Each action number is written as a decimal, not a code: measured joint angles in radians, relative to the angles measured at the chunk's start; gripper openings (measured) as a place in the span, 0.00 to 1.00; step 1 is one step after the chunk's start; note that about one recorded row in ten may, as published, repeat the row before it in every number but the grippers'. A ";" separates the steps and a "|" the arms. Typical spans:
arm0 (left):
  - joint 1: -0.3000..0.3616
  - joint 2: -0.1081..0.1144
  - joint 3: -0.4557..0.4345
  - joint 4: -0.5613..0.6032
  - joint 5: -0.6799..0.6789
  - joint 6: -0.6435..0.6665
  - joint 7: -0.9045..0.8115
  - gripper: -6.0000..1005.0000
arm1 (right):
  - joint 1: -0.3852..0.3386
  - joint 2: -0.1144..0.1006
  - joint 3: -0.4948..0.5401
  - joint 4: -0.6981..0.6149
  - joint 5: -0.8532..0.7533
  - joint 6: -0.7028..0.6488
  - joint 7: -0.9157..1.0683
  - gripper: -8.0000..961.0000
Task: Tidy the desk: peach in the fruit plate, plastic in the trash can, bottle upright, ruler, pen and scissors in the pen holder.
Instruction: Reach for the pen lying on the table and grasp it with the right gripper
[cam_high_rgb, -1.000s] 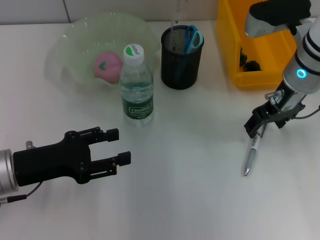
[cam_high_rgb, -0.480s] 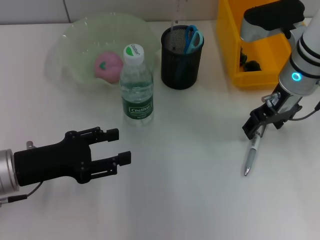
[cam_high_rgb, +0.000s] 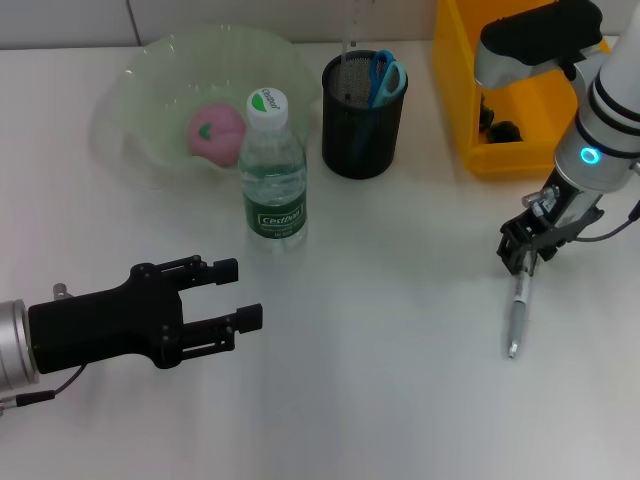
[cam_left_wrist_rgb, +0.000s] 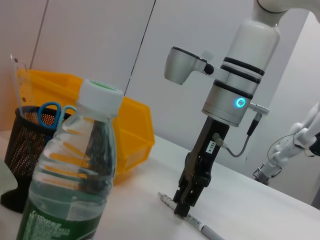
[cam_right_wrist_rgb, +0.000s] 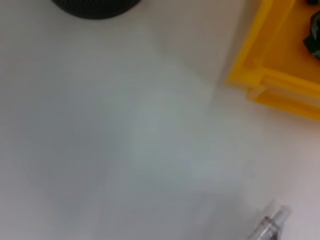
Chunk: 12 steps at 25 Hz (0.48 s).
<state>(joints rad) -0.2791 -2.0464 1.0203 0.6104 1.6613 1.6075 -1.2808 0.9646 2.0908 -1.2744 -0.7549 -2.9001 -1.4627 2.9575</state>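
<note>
Next, I open my right gripper and take the grey pen's body closer to the middle (cam_high_rgb: 521, 285) before lifting, because it sits too near the pen's top end.
My right gripper (cam_high_rgb: 520, 257) is closing on the top end of a grey pen (cam_high_rgb: 516, 315) that lies on the white table, tip pointing toward the front edge. The left wrist view shows the gripper (cam_left_wrist_rgb: 186, 202) closing on the pen (cam_left_wrist_rgb: 200, 227). The black mesh pen holder (cam_high_rgb: 363, 120) holds blue scissors (cam_high_rgb: 385, 78) and a clear ruler (cam_high_rgb: 352, 30). The water bottle (cam_high_rgb: 272, 170) stands upright. The pink peach (cam_high_rgb: 216, 131) lies in the pale green plate (cam_high_rgb: 150, 80). My left gripper (cam_high_rgb: 235, 290) is open and empty at the front left.
A yellow bin (cam_high_rgb: 470, 90) at the back right holds black plastic (cam_high_rgb: 500, 128); it stands just behind my right arm. The bottle (cam_left_wrist_rgb: 70, 170) fills the near part of the left wrist view, with the pen holder (cam_left_wrist_rgb: 25, 150) behind it.
My right gripper has shifted slightly right and turned the pen, so its tip has swung to the right and toward the front edge. The left arm has not moved.
</note>
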 joint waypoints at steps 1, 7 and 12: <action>0.000 0.000 0.000 0.000 0.000 0.000 0.000 0.71 | 0.000 0.000 0.000 0.000 0.000 0.002 0.000 0.63; 0.000 0.000 0.000 -0.001 0.000 0.000 0.000 0.71 | 0.000 0.000 -0.006 0.000 0.000 0.006 0.000 0.43; 0.000 0.000 0.000 -0.002 0.000 -0.003 0.000 0.71 | 0.000 0.000 -0.013 0.000 0.000 0.007 0.000 0.22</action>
<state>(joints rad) -0.2791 -2.0464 1.0201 0.6089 1.6613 1.6043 -1.2808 0.9649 2.0907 -1.2876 -0.7547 -2.9001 -1.4561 2.9575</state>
